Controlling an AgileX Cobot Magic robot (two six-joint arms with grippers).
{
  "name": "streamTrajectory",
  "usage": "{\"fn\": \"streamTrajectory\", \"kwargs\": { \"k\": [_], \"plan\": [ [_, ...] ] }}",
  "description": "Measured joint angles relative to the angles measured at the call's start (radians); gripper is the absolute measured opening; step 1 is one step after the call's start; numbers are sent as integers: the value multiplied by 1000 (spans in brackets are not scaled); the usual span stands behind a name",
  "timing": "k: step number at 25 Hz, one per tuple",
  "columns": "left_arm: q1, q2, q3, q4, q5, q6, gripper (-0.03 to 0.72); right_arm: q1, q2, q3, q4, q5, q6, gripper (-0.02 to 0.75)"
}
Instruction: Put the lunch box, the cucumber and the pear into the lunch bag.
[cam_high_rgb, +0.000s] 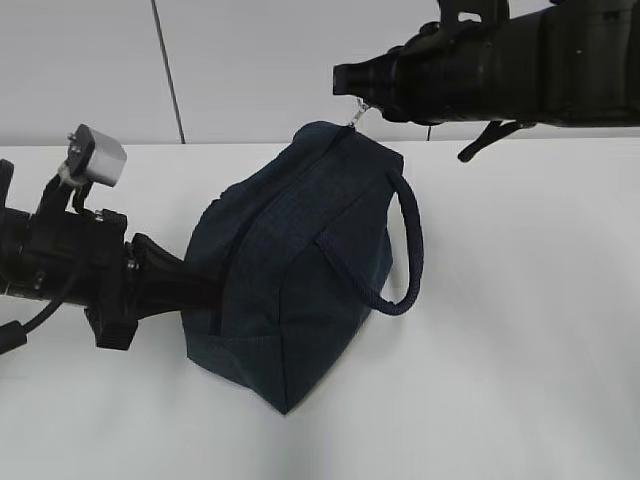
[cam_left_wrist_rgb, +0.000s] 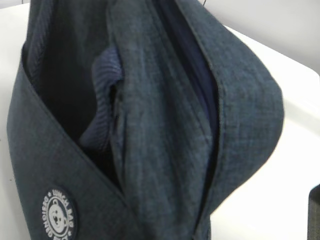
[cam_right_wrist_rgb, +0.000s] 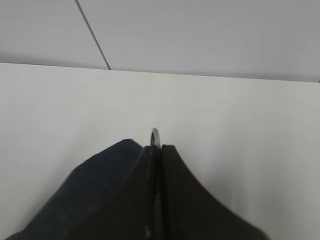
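Note:
Next, my right gripper lowers the zipper pull on the lunch bag's top corner (cam_high_rgb: 363, 151), near the loop handle; it's too early to let go.
The dark navy lunch bag (cam_high_rgb: 300, 260) stands tilted in the middle of the white table, with one loop handle (cam_high_rgb: 410, 240) hanging on its right side. My right gripper (cam_high_rgb: 345, 80) is above the bag's top corner, shut on the metal ring zipper pull (cam_high_rgb: 360, 112). The ring (cam_right_wrist_rgb: 155, 135) sticks out between the closed fingers (cam_right_wrist_rgb: 172, 165). My left gripper (cam_high_rgb: 185, 285) presses into the bag's left end and seems shut on the fabric. The left wrist view is filled by the bag (cam_left_wrist_rgb: 165, 125), and the jaws are hidden there. The lunch box, cucumber and pear are out of view.
The white table (cam_high_rgb: 520, 330) runs to a pale wall behind. In the left wrist view a round white logo patch (cam_left_wrist_rgb: 57, 217) sits on the bag's side pocket and a handle (cam_left_wrist_rgb: 102, 100) is tucked behind it.

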Motion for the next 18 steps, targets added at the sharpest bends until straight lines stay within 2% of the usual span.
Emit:
{"fn": "streamTrajectory", "kwargs": {
  "k": [8, 13, 18],
  "plan": [
    [0, 0, 0, 8, -12, -33, 4, -180, 211, -82, -6, 147, 13, 0],
    [0, 0, 0, 7, -30, -46, 3, -237, 311, -94, -10, 235, 35, 0],
    [0, 0, 0, 3, -38, -54, 3, -256, 366, -94, -16, 322, 56, 1]
  ]
}}
